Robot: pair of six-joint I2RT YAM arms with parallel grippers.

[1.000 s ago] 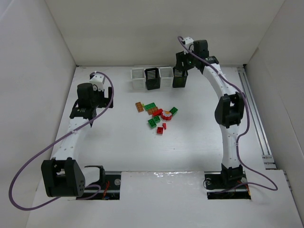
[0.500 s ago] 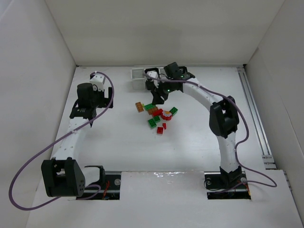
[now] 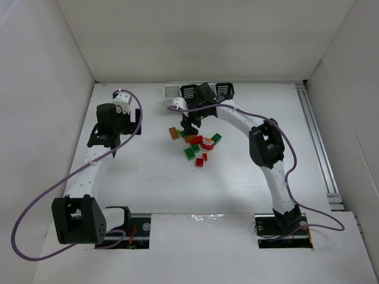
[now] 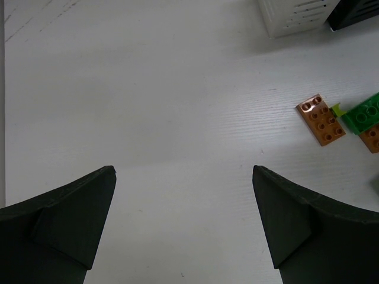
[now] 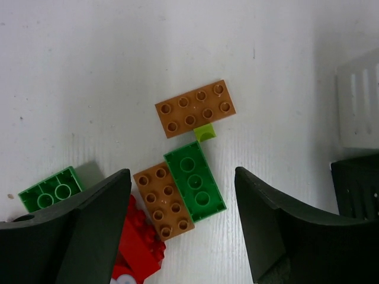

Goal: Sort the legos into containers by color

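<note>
The robot's left gripper needs to close on the sides of the yellow-green bit (image 3: 179, 131) (image 4: 337, 110), between the outermost orange brick and the upside-down green brick.
The legos (image 3: 196, 145) lie in a loose pile mid-table: red, green and orange bricks. My right gripper (image 3: 190, 122) is open and empty, hanging over the pile's far-left part. In the right wrist view the gripper (image 5: 182, 171) straddles an upside-down green brick (image 5: 195, 180) and an orange brick (image 5: 163, 201) lying side by side. Another orange brick (image 5: 195, 108), a yellow-green bit (image 5: 205, 132), a green brick (image 5: 50, 190) and a red brick (image 5: 142, 245) lie around them. My left gripper (image 3: 111, 137) is open and empty over bare table (image 4: 183, 171), left of the pile.
The containers stand in a row at the back: a white bin (image 3: 171, 92), a black bin (image 3: 189, 92), one mostly hidden behind my right arm, and a black bin (image 3: 225, 89). White walls enclose the table. A rail (image 3: 320, 148) runs along the right side.
My right arm has swung from the rightmost black bin leftward and down to above the lego pile. The left arm has not moved.
</note>
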